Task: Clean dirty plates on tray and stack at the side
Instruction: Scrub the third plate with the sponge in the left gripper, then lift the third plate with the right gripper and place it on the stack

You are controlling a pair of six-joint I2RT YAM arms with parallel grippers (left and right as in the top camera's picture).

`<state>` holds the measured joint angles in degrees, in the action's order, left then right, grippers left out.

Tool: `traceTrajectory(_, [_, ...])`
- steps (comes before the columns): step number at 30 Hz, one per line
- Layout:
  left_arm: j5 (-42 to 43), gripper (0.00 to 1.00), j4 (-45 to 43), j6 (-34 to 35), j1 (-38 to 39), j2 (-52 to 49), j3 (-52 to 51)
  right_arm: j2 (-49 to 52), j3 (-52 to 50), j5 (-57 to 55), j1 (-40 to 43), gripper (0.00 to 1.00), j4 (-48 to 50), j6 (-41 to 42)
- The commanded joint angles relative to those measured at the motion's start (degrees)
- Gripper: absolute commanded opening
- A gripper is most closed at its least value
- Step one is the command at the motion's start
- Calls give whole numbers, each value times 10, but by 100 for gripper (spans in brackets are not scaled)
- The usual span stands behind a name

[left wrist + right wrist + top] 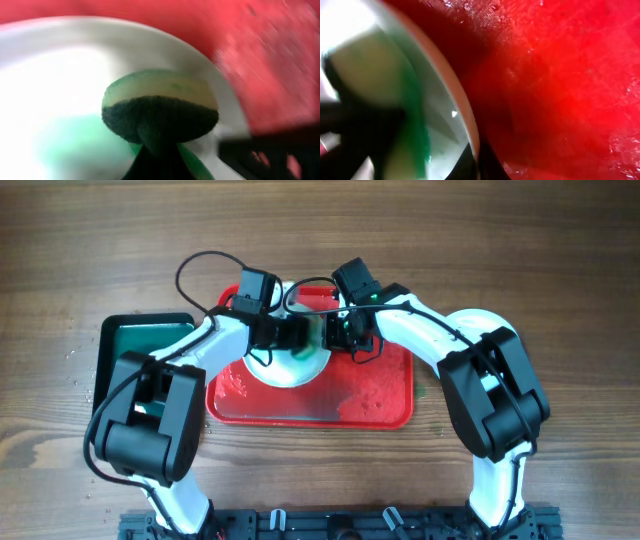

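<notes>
Next, I set the white plate on top of the other plate on the wooden table (476, 355) with my right gripper.
A white plate (285, 370) with a green-teal smear lies on the red tray (372, 402), at its back left. My left gripper (303, 333) is shut on a sponge (160, 107), yellow-green with a dark scouring side, and presses it onto the plate (75, 65) beside the smear (70, 145). My right gripper (334, 332) is shut on the plate's right rim (466, 117), with the rim between its jaws (477, 165). The arms hide much of the plate from overhead. I see another white plate right of the red tray, partly hidden under the right arm.
A black tray with a green inside (140, 340) stands left of the red tray. The red tray's right half (560, 90) is wet and speckled with droplets. Cables loop above both wrists. Wooden table lies all around.
</notes>
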<state>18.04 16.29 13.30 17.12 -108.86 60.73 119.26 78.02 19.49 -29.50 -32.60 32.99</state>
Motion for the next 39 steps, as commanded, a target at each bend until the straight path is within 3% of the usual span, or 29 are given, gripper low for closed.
traceTrajectory(1, [-313, 4, -9, 81, -3, -8, -2, 24, -17, -16, -1, 4, -9, 0])
traceTrajectory(3, [-356, 4, 3, 94, -5, -8, -2, 24, -17, -16, -1, 4, -9, 0])
traceTrajectory(5, [-345, 4, 38, 99, -6, -7, 2, 24, -17, -16, -1, 4, -10, -1])
traceTrajectory(10, [-169, 4, 149, 94, -6, -4, 28, 24, -17, -14, -1, 4, -19, -17])
traceTrajectory(13, [-94, 4, 250, 50, -6, 12, 83, 22, -16, -14, -1, 4, -38, -40])
traceTrajectory(17, [-99, 4, 363, 21, -23, 55, 204, -5, -14, -14, -1, 4, -64, -75])
traceTrajectory(21, [-102, 4, 359, 46, -70, 90, 269, -66, -14, -31, -1, 4, -78, -105])
traceTrajectory(24, [-102, 4, 358, 97, -101, 88, 265, -143, -14, -138, -2, 4, -98, -104])
traceTrajectory(29, [-102, 4, 355, 99, -109, 87, 231, -228, -14, -386, -37, 4, -136, -105])
traceTrajectory(34, [-102, 4, 342, 99, -109, 87, 196, -243, -14, -669, -140, 4, -183, -84])
traceTrajectory(39, [-102, 4, 331, 99, -109, 87, 183, -243, -14, -821, -231, 4, -196, -84])
